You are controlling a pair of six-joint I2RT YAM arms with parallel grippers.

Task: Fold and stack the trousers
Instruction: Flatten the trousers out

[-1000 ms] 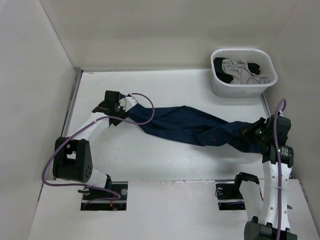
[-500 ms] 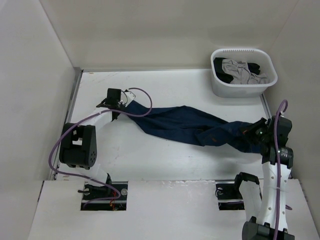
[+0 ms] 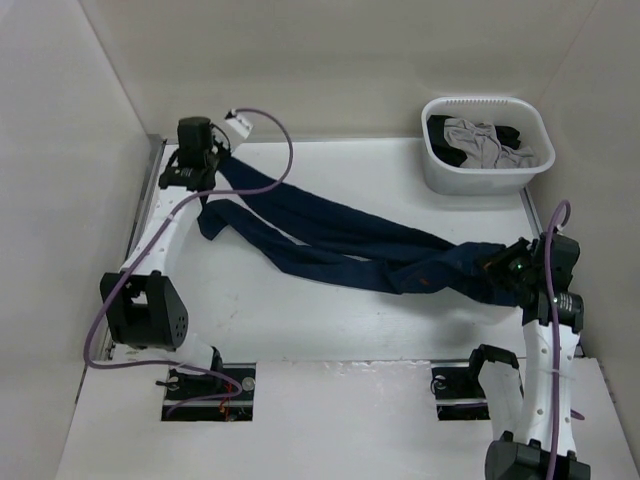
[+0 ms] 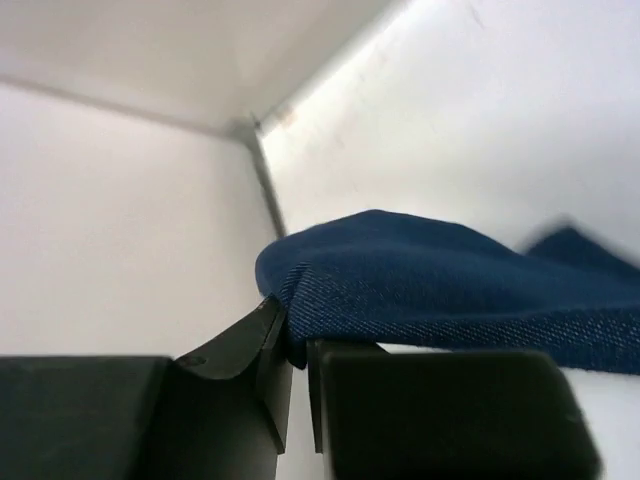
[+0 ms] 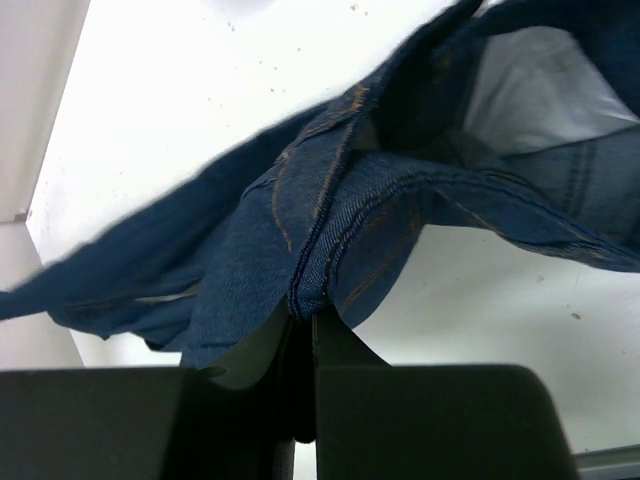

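Observation:
Next, my right gripper lets go of the waist end of the trousers on the bare table (image 3: 492, 318), in the space between the basket and the front edge.
The dark blue denim trousers (image 3: 340, 245) lie stretched slantwise over the white table, from the back left corner to the right side. My left gripper (image 3: 205, 165) is up in that back left corner, shut on a leg end. The left wrist view has the left gripper (image 4: 298, 335) pinching a fold of the trousers (image 4: 450, 290), with the corner walls behind. My right gripper (image 3: 503, 268) is shut on the waist end at the right. Seen from the right wrist, the right gripper (image 5: 303, 320) clamps a stitched seam of the trousers (image 5: 300, 220). One leg sags loose below the left gripper.
A white plastic basket (image 3: 440, 178) with grey and black clothes (image 3: 480, 142) stands at the back right. Walls close in the table at the left, the back and the right. A purple cable (image 3: 268, 125) loops by the left wrist.
The left gripper closed on the leg end and carried it toward the back left corner, drawing the trousers out longer. The right gripper kept its hold and place.

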